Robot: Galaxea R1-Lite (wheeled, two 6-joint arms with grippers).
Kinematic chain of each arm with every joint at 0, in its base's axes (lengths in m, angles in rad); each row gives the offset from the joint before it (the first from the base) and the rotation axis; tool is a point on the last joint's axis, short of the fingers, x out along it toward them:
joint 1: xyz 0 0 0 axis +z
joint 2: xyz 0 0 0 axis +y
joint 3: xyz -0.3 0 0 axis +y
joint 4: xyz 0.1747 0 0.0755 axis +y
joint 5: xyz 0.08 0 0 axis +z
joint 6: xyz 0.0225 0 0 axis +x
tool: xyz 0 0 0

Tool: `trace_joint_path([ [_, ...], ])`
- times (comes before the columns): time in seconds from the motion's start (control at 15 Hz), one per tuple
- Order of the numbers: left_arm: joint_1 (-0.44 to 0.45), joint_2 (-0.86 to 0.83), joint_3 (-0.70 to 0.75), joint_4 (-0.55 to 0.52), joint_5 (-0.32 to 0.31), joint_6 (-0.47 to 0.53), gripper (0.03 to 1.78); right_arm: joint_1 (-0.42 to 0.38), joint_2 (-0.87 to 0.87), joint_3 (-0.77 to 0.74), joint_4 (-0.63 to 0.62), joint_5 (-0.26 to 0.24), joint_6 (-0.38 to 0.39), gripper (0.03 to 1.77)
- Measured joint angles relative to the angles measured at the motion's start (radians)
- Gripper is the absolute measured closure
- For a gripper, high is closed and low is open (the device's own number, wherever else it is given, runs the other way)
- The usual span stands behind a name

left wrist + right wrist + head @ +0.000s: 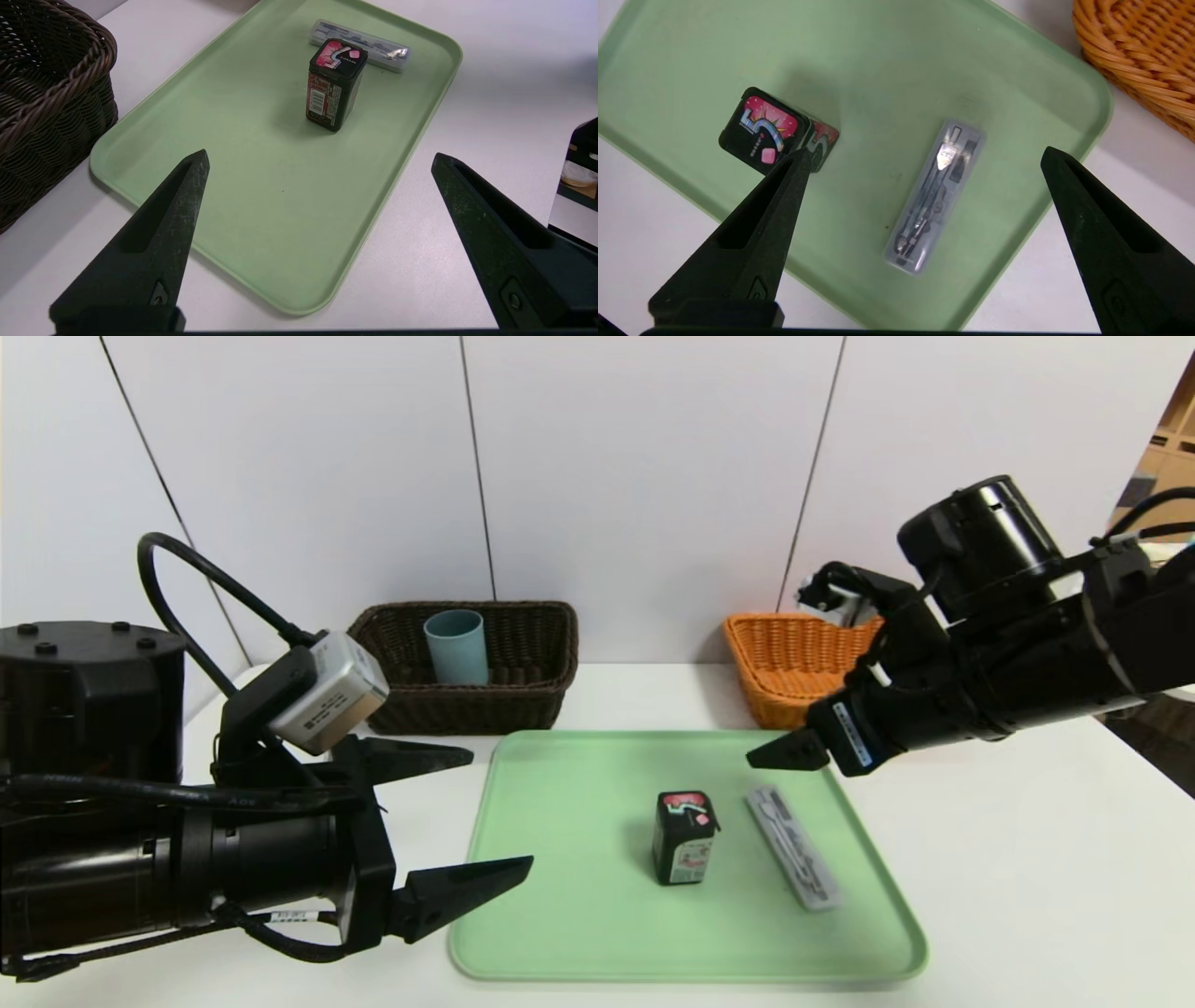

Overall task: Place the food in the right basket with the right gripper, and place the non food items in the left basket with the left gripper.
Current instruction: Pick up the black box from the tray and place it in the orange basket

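The robot's right gripper needs to next move to the upper sides [684,824] [767,133] of the small black carton and close there, because that carton is the food.
The food, a small black carton with a red-pink top [684,835] [334,88] [761,130], stands upright in the middle of the green tray [579,896]. Just to its right lies the long grey packet [794,847] [362,44] [931,196], flat on the tray. The light blue cup [456,647] stands inside the dark brown left basket [523,700] [51,107]. My left gripper [499,810] [320,156] is open and empty at the tray's near left corner. My right gripper [775,753] [924,150] hangs open and empty above the tray's far right part, over the packet. The orange right basket [789,658] [1143,51] sits behind it.
Both baskets stand at the back of the white table [1027,859], against a white panelled wall. The tray lies in front of them, between the two arms. Bare tabletop spreads to the right of the tray.
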Motion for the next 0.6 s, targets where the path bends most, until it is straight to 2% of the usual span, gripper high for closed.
trace_joint_path([
  [0.33, 0.001, -0.003, 0.003, 0.001, 0.002, 0.024, 0.12, 0.115, 0.116, -0.211, 0.198, -0.066, 0.117, 0.1],
  [0.6, 0.001, -0.01, 0.002, 0.003, 0.001, 0.024, 0.12, 0.18, 0.178, -0.296, 0.255, -0.083, 0.231, 0.1],
])
